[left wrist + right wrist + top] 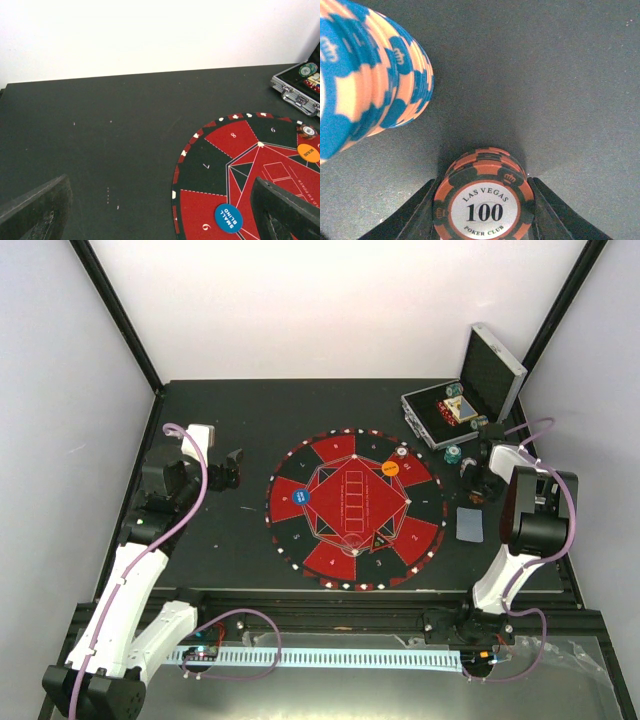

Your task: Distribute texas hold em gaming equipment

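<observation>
My right gripper is going to put the black-and-orange chips down on the mat [360, 568] between the clear disc and the near rim.
My right gripper [484, 220] is shut on a short stack of black-and-orange "100" poker chips [484, 197] that stands on the table; a finger presses each side. A taller teal-and-cream chip stack [370, 75] stands close at the upper left. In the top view that gripper [478, 483] is right of the mat, with the teal stack [453, 454] beside it. On the mat lie a blue disc [305, 495], an orange disc [390, 468], a black triangle marker [379, 540] and a chip [402, 452]. A grey-blue card [470, 523] lies near the right arm. My left gripper [228, 472] is open and empty, left of the mat.
The round red-and-black mat [300, 465] fills the table's middle. The open silver case [495, 365] stands at the back right with more chips inside. The left wrist view shows the mat's edge [195, 165], the blue disc [228, 218], the orange disc [308, 152] and the case [292, 92].
</observation>
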You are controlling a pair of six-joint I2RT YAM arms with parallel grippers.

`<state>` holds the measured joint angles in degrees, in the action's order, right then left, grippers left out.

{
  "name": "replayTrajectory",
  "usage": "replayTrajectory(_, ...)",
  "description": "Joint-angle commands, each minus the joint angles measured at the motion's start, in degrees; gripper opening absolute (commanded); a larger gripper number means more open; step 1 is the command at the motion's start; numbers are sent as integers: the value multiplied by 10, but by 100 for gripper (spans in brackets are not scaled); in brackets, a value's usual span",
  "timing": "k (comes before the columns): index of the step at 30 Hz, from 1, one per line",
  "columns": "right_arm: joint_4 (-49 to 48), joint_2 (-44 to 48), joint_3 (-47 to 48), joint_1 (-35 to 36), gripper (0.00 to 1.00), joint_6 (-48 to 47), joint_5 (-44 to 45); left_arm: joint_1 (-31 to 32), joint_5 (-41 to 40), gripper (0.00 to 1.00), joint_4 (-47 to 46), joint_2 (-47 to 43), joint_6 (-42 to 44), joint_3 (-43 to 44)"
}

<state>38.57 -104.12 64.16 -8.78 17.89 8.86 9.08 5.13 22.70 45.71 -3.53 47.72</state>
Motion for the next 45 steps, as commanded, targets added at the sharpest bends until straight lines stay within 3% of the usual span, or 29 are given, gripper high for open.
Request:
replayTrajectory(1, 4, 25, 10, -4, 39, -5, 2, 2, -5, 99, 1, -5, 3, 1)
replayTrajectory(20, 19, 53, -2, 7, 38, -11, -20, 2, -4, 99, 1, -8, 3, 2)
replayTrajectory(28, 33, 69, 0, 111, 38, -6, -34, 3, -2, 99, 1, -7, 2, 2)
replayTrajectory(39, 64, -42, 148, 227, 38, -3, -25, 2, -4, 99, 2, -6, 2, 2)
replayTrajectory(45, 77, -41, 142, 302, 38, 5, -29, 2, -5, 99, 2, -7, 3, 2)
